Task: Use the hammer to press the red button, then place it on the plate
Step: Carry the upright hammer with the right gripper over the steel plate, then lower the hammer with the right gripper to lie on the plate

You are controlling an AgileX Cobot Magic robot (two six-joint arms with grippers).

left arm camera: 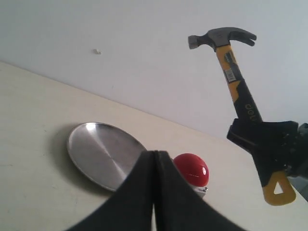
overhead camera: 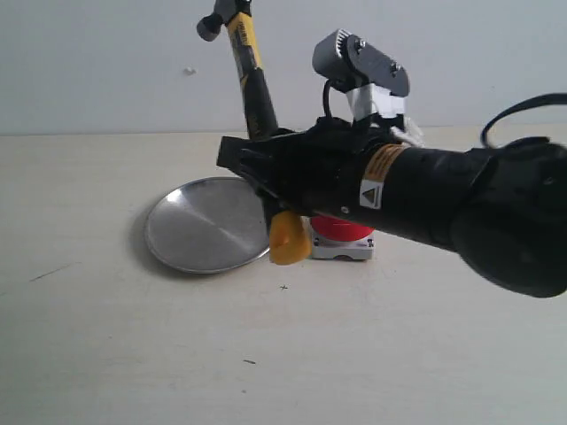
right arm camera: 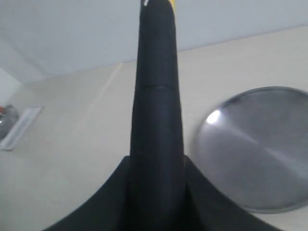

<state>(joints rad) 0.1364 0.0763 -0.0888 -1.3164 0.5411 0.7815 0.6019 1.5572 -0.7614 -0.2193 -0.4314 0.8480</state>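
I need to use my right gripper to set the hammer down across the middle of the silver plate (overhead camera: 213, 227) (right arm camera: 273, 150), with the hammer's head over the plate's far rim.
My right gripper (overhead camera: 259, 165) is shut on the hammer (overhead camera: 252, 75), gripping the black part of its handle. The hammer stands nearly upright in the air, dark head up and yellow looped end hanging well above the table. The red button (overhead camera: 341, 230) on its grey base sits under my right arm, mostly hidden in the exterior view. The silver plate (overhead camera: 208, 226) lies to its left. The left wrist view shows the hammer (left arm camera: 238, 82), right gripper (left arm camera: 262, 139), button (left arm camera: 191, 169) and plate (left arm camera: 103, 154). My left gripper (left arm camera: 155, 155) is shut and empty. The right wrist view shows the handle (right arm camera: 156, 96) and plate (right arm camera: 255, 149).
The beige table (overhead camera: 133, 354) runs back to a pale wall. In the right wrist view a flat grey object (right arm camera: 19, 126) lies far off on the table. My right arm (overhead camera: 461, 208) reaches in high from the right over the button.
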